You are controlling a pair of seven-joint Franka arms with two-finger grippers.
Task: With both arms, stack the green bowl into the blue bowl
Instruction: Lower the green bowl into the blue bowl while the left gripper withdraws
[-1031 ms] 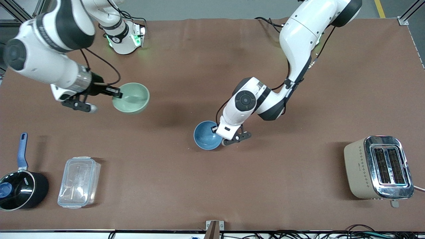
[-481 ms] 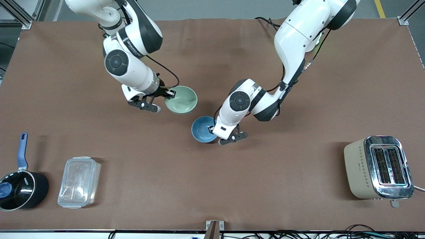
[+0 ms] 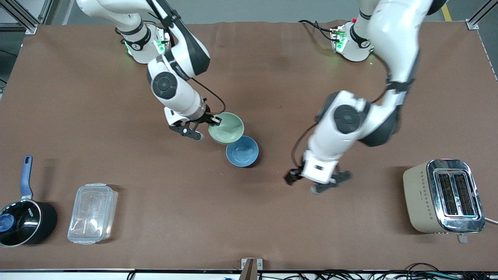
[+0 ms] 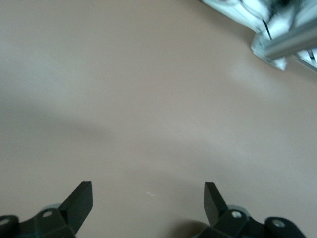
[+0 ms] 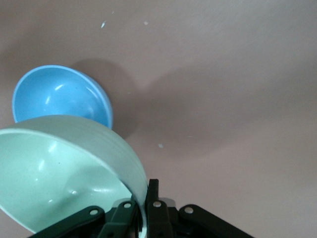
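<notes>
It's too early to let go of the green bowl with my right gripper; I should first move it over the blue bowl and lower it, so it will nest in the blue bowl [image 3: 242,150] [image 5: 63,98] on the table.
The green bowl [image 3: 226,127] hangs tilted in my right gripper [image 3: 213,121], which is shut on its rim. It is partly over the edge of the blue bowl [image 3: 242,151], which stands alone on the table just nearer the front camera. In the right wrist view the green bowl [image 5: 64,171] fills the foreground, the blue bowl [image 5: 58,96] lies below it, and the right gripper [image 5: 146,201] pinches the rim. My left gripper [image 3: 291,178] is open and empty over bare table, off toward the left arm's end from the blue bowl. The left wrist view shows the left gripper [image 4: 147,198] over bare table.
A beige toaster [image 3: 443,196] stands near the left arm's end of the table. A clear plastic container [image 3: 92,213] and a black saucepan [image 3: 23,221] with a blue handle sit near the right arm's end, close to the front edge.
My right gripper has carried the green bowl across to the blue bowl. My left gripper has let go of the blue bowl and drawn away toward the left arm's end.
</notes>
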